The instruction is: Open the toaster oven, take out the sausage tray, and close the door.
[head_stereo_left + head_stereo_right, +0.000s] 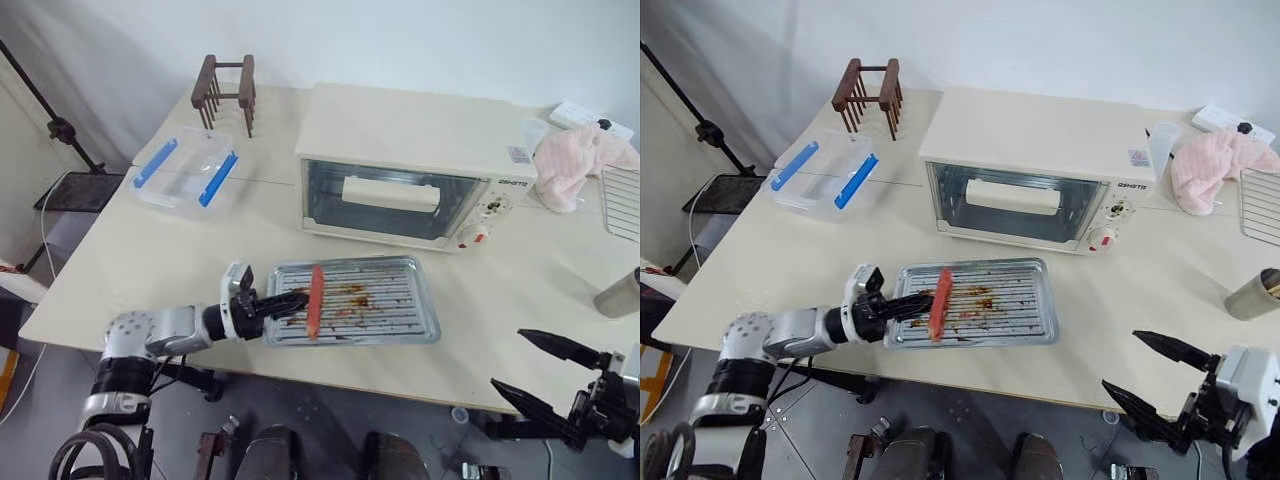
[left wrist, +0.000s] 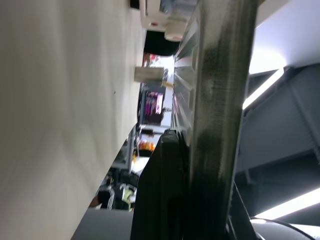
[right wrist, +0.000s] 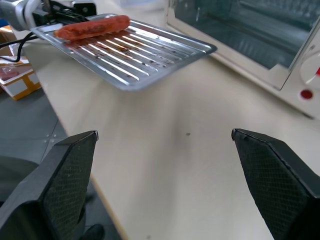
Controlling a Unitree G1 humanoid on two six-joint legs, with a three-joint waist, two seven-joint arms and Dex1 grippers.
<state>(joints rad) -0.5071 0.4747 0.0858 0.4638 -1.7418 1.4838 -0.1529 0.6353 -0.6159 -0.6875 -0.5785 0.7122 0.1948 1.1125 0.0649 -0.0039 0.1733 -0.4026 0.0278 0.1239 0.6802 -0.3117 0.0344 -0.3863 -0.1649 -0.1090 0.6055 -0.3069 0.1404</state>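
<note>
Next, my left gripper sets the sausage tray down and lets go of it on the table [image 1: 367,325], in between the toaster oven and the table's front edge.
The sausage tray [image 1: 385,305], shiny and ribbed with brown stains and one red sausage [image 1: 316,297], is out in front of the toaster oven [image 1: 400,140]. My left gripper [image 1: 288,301] is shut on the tray's left rim [image 2: 220,100]. In the right wrist view the tray [image 3: 135,60] looks slightly raised off the table. The door [image 1: 390,200], glass with a cream bar handle, stands upright against the oven front and looks closed. My right gripper [image 1: 506,359] hangs open and empty past the table's front edge, right of the tray; its spread fingers [image 3: 70,165] frame bare tabletop.
A clear plastic box with blue clips [image 1: 185,170] and a wooden rack [image 1: 228,95] stand at the back left. Right of the oven lie a pink cloth [image 1: 580,160], a wire rack [image 1: 622,200] and a metal cup [image 1: 620,293].
</note>
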